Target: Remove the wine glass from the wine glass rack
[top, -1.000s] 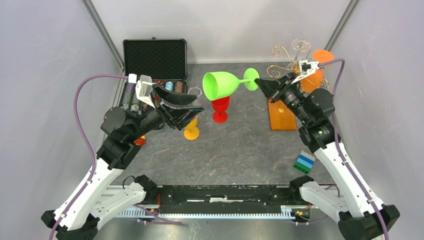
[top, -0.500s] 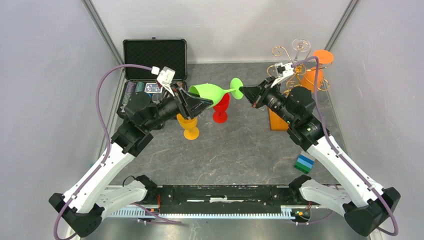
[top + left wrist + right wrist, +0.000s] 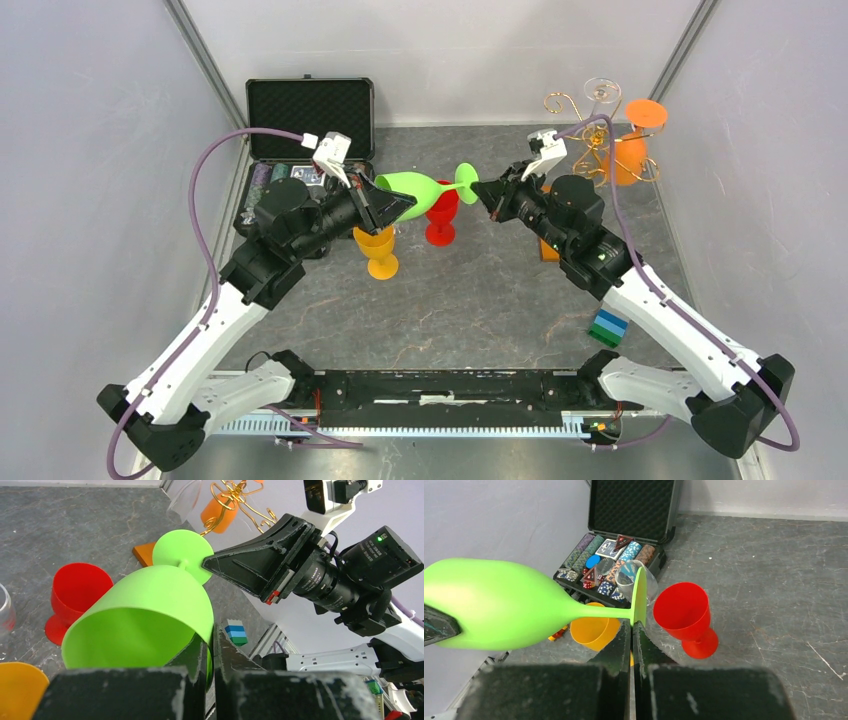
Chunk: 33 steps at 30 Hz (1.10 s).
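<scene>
My left gripper will stand the green wine glass next to the yellow goblet, in front of the red goblet (image 3: 430,278). The green glass is now sideways above the table.
A green wine glass (image 3: 415,189) lies sideways in the air above the table, away from the wine glass rack (image 3: 567,104). My left gripper (image 3: 396,206) is shut on the rim of its bowl (image 3: 145,615), one finger inside the bowl and one outside. My right gripper (image 3: 482,189) is shut on the edge of its round foot (image 3: 640,596). The rack's gold wire arms (image 3: 235,495) stand at the back right. A clear glass (image 3: 601,92) and an orange glass (image 3: 626,152) hang on them. My right arm partly hides the rack's wooden base (image 3: 546,246).
Under the green glass stand a red goblet (image 3: 440,218) and a yellow goblet (image 3: 379,250). An open black chip case (image 3: 310,120) lies at the back left with a clear cup (image 3: 634,577) beside it. A blue-green block (image 3: 608,326) lies front right.
My right arm has carried the green glass left and lower, away from the rack. My left arm has come in to meet it, and its jaws have shut on the bowl's rim.
</scene>
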{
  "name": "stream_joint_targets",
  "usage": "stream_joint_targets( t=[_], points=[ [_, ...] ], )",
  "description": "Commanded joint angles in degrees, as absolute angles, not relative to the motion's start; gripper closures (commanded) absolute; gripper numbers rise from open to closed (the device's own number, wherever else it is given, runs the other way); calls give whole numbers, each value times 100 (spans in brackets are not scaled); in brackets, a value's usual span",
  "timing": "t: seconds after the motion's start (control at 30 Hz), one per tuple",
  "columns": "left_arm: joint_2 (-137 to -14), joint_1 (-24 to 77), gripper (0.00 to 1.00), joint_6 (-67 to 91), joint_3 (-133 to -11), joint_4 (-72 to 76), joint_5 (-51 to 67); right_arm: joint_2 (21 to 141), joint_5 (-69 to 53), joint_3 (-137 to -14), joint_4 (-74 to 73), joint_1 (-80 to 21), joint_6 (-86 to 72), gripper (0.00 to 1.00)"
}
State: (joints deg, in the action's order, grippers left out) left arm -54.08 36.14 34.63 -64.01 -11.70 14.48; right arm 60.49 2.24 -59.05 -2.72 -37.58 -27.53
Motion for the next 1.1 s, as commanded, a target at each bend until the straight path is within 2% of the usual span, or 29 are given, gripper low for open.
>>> stream_joint_targets(
  t=[0.0,0.07,0.23,0.3,0.5,0.77,1.07],
  points=[
    [-5410,3621,98,3179,-6757,-1546,1259,6016,627,-6232,-247,-3744,-2554,100],
    [-5421,3621,98,3035,-6862,-1745,1214,5992,645,-6255,-283,-3744,-2492,91],
    [-5423,3621,98,2765,-7130,-2192,1284,5862,501,-6271,-219,-3744,-2224,55],
    [-5455,3621,98,2586,-7244,-2467,1397,5722,485,-6208,-102,-3746,-2115,48],
    [-6108,3965,98,2143,-7618,-3447,1826,5392,672,-6296,-137,-3748,-1832,44],
    [-7123,5043,98,1699,-8031,-4474,700,5051,1495,-6562,-704,-3744,-1462,44],
    [-8261,5499,98,1635,-8486,-5008,-327,4804,2200,-6675,-1185,-3744,-1162,43]
  ],
)
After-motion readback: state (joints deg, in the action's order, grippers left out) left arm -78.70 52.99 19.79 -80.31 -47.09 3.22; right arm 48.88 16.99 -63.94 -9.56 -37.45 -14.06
